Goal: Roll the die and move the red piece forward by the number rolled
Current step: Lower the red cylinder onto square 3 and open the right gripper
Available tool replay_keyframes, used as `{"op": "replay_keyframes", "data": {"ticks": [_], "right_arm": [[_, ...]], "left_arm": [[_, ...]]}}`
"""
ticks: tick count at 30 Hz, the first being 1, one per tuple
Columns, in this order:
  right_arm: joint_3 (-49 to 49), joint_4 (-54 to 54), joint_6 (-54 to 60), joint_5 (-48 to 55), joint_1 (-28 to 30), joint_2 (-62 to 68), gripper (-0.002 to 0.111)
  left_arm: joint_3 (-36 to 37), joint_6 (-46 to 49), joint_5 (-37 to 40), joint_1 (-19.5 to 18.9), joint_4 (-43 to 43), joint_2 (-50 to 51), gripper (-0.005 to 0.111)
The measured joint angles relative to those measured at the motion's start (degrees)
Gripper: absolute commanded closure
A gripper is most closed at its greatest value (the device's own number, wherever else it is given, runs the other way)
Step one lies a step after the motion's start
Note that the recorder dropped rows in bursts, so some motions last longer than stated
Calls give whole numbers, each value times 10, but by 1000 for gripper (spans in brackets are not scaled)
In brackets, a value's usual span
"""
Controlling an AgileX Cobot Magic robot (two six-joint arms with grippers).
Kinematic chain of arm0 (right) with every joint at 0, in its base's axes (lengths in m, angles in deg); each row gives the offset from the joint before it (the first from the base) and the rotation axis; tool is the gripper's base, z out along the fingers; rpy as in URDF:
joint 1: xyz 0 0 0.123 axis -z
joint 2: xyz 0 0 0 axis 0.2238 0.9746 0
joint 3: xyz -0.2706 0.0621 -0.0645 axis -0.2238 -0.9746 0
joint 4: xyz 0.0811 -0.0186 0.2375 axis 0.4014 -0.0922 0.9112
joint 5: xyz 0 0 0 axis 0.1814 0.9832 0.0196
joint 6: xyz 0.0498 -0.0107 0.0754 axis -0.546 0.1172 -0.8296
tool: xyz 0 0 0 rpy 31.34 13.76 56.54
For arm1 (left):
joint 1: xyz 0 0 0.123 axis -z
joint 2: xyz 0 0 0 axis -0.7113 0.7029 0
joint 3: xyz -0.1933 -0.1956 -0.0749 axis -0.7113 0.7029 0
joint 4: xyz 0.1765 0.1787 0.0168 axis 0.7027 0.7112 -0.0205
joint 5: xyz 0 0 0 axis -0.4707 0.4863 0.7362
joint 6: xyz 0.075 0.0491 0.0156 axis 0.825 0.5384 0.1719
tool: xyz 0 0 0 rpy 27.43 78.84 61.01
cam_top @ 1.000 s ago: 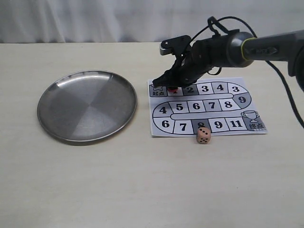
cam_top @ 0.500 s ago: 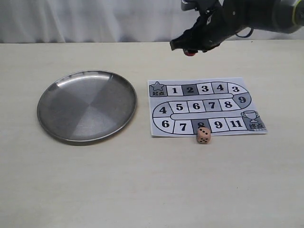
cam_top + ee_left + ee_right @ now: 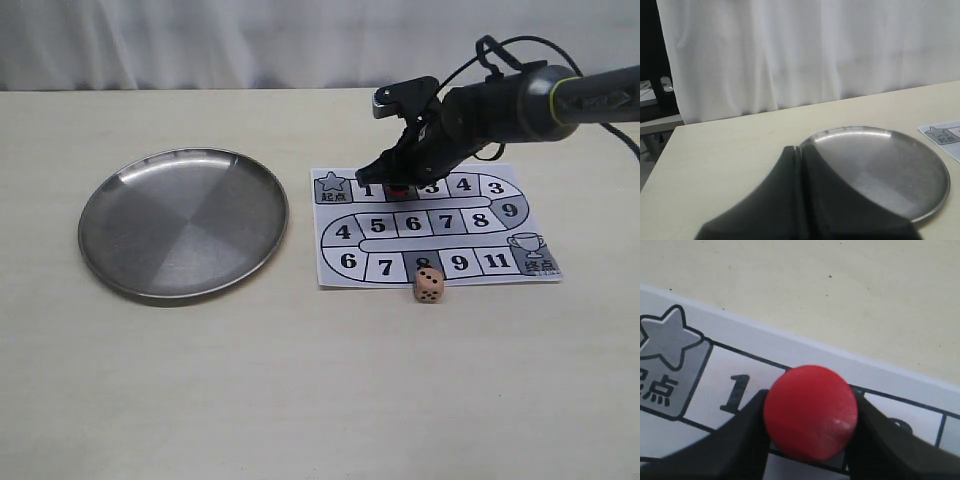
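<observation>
I put the red piece down on the far row's next white square (image 3: 432,189) (image 3: 895,432) away from the star with my right gripper.
My right gripper (image 3: 399,187) is shut on the red piece (image 3: 810,412), whose flat top fills the right wrist view between the two black fingers (image 3: 740,440). In the exterior view the red piece (image 3: 399,188) shows only as a sliver at square 2 of the paper game board (image 3: 436,226); whether it rests on the paper I cannot tell. The tan die (image 3: 430,283) sits just off the board's near edge below square 8. My left gripper (image 3: 801,152) is shut with nothing in it, held above the table beside the plate (image 3: 890,165).
A round steel plate (image 3: 183,221) lies left of the board. The board runs from a star start square (image 3: 330,187) to a trophy square (image 3: 535,255). A white curtain hangs behind the table's far edge.
The right gripper lifted the red piece off square 1, rose high above the far edge, then came back down over square 2. Die, board and plate stayed put.
</observation>
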Motion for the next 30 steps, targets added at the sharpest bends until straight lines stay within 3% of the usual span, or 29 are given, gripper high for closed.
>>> {"op": "replay_keyframes", "data": {"ticks": [12, 30], "right_arm": [[-1, 0, 0, 21, 46, -140, 104], [-14, 0, 0, 25, 53, -9, 102]], "left_arm": [[0, 0, 0, 0, 0, 0, 107], [0, 0, 0, 0, 0, 0, 107]]}}
